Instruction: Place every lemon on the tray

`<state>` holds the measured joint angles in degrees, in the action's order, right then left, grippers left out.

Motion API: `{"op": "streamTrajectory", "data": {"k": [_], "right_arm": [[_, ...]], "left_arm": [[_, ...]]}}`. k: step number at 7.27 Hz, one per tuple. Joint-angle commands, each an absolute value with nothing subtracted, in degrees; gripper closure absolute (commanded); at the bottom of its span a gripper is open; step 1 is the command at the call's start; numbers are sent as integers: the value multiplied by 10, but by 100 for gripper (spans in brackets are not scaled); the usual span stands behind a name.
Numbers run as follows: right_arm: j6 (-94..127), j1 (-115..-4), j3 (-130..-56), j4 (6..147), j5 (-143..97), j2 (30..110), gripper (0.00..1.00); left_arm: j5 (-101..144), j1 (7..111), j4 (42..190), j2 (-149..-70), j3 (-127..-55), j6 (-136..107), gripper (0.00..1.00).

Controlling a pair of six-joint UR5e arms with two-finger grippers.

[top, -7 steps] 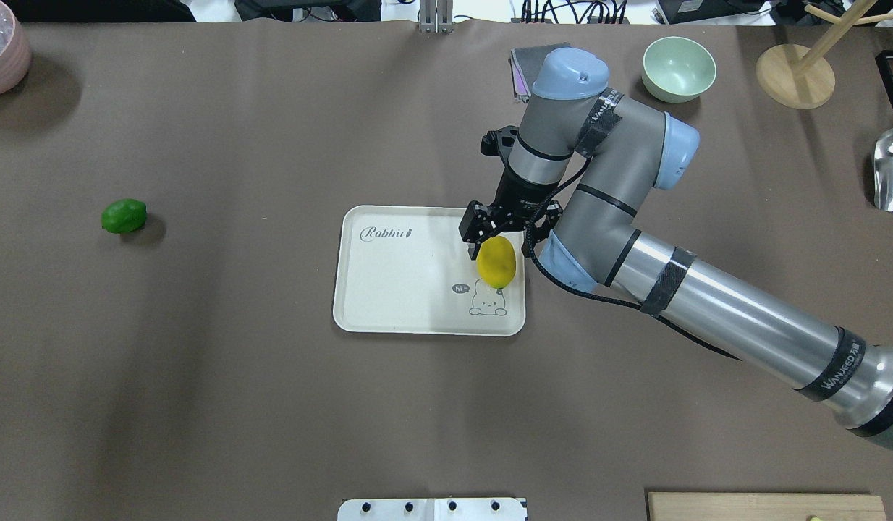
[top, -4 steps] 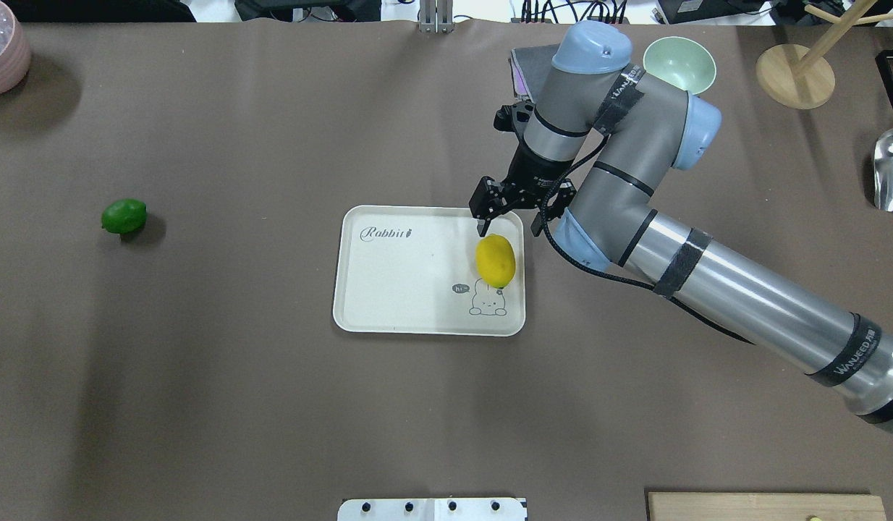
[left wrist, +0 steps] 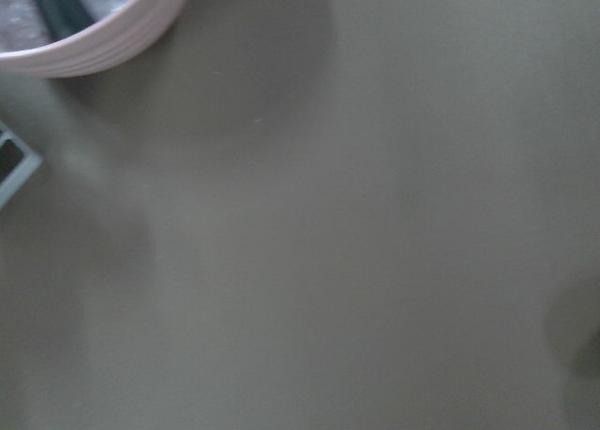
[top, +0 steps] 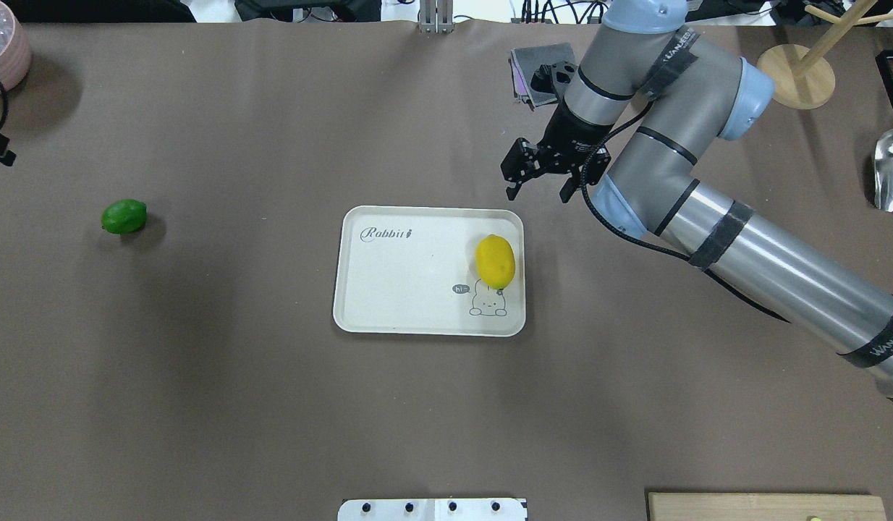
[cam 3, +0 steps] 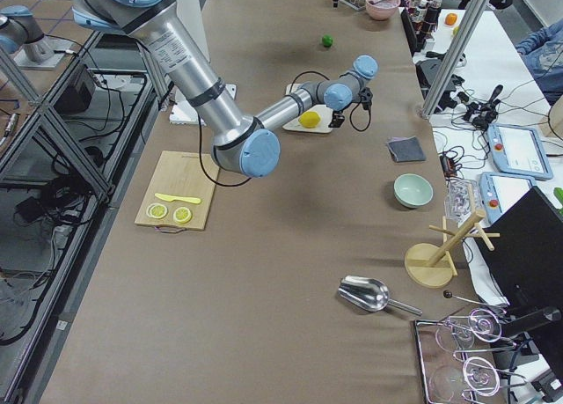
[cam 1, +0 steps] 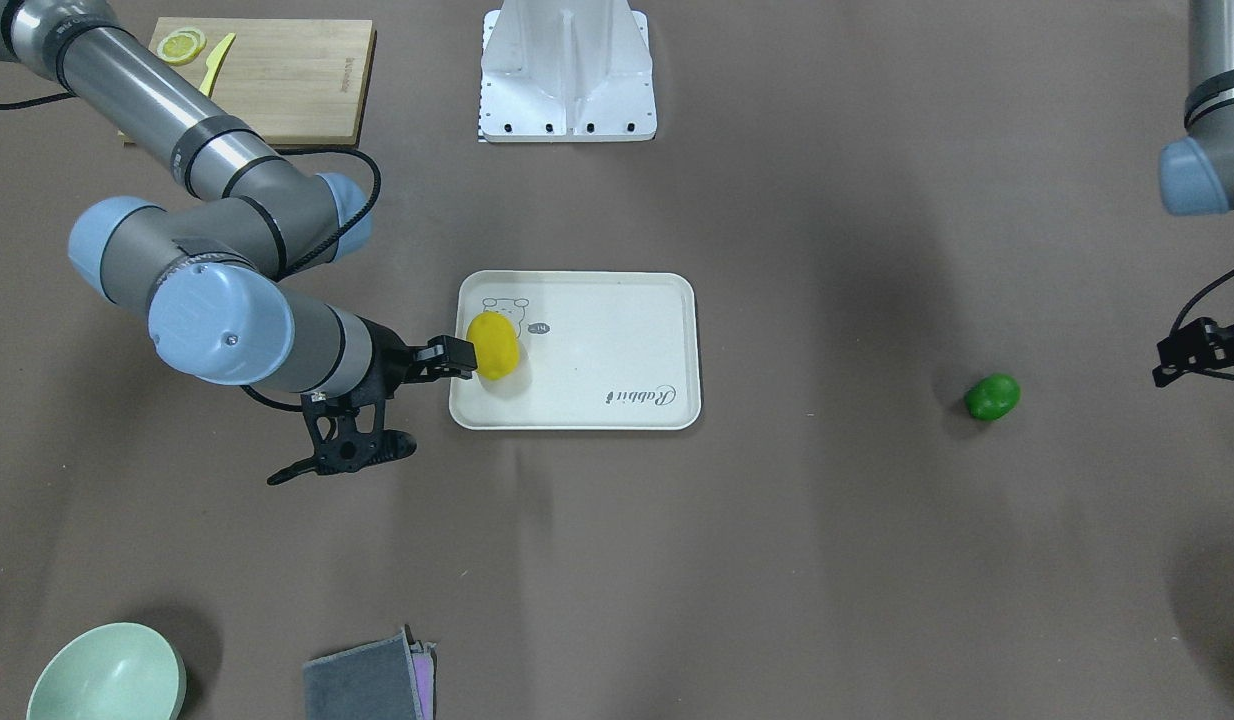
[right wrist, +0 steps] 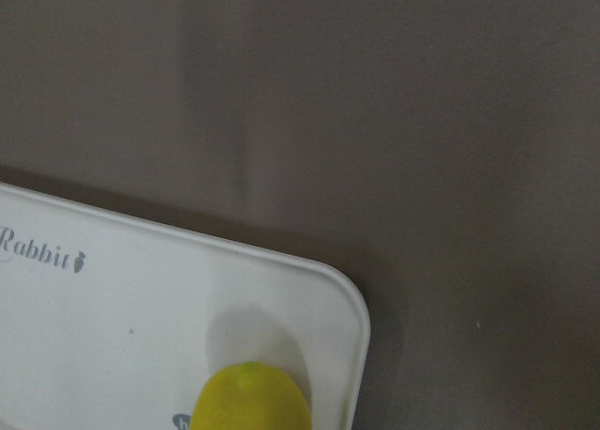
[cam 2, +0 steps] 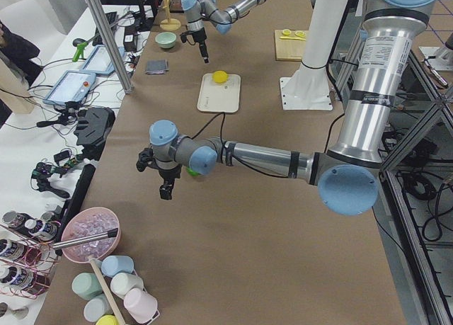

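The left gripper should next close around the middle of the green lemon (cam 1: pixel 993 396), as the lemon still lies on the table away from the cream tray.
The yellow lemon (top: pixel 495 261) lies on the cream tray (top: pixel 410 289), at its right end by the bear drawing. It also shows in the front view (cam 1: pixel 493 345) and the right wrist view (right wrist: pixel 251 400). My right gripper (top: pixel 537 194) is open and empty, raised beyond the tray's far right corner. The green lemon (top: pixel 124 216) lies on the table far to the left, also in the front view (cam 1: pixel 992 397). My left gripper (cam 1: pixel 1167 365) shows only in part at the frame's edge, high beside the green lemon. It looks open with nothing in it.
A pink bowl (top: pixel 1 51) stands at the far left corner. A grey cloth (top: pixel 533 65), a wooden stand (top: pixel 794 76) and a metal scoop (top: pixel 891 170) lie at the far right. A mint bowl (cam 1: pixel 107 675) and a cutting board (cam 1: pixel 267 80) with lemon slices show in the front view.
My right gripper has let go of the yellow lemon and drawn back up and away past the tray's far edge. The lemon stays on the tray. My left gripper's tip has come in at the left edge.
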<state>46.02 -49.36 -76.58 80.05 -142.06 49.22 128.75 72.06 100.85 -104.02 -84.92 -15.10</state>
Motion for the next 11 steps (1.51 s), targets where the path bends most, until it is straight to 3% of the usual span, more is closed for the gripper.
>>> {"op": "streamTrajectory", "data": {"k": [1,3,11], "right_arm": [[457,-526,-801,804,-1420,529,0],[454,-538,-835,804,-1417,571,0],[370,-688,-836,845,-1446,654,0]], "left_arm": [[1260,659,976,-1083,-852,-155,2],[1266,615,976,-1078,-867,-149,2],[1267,546,1054,-1053,-846,-93,2]]}}
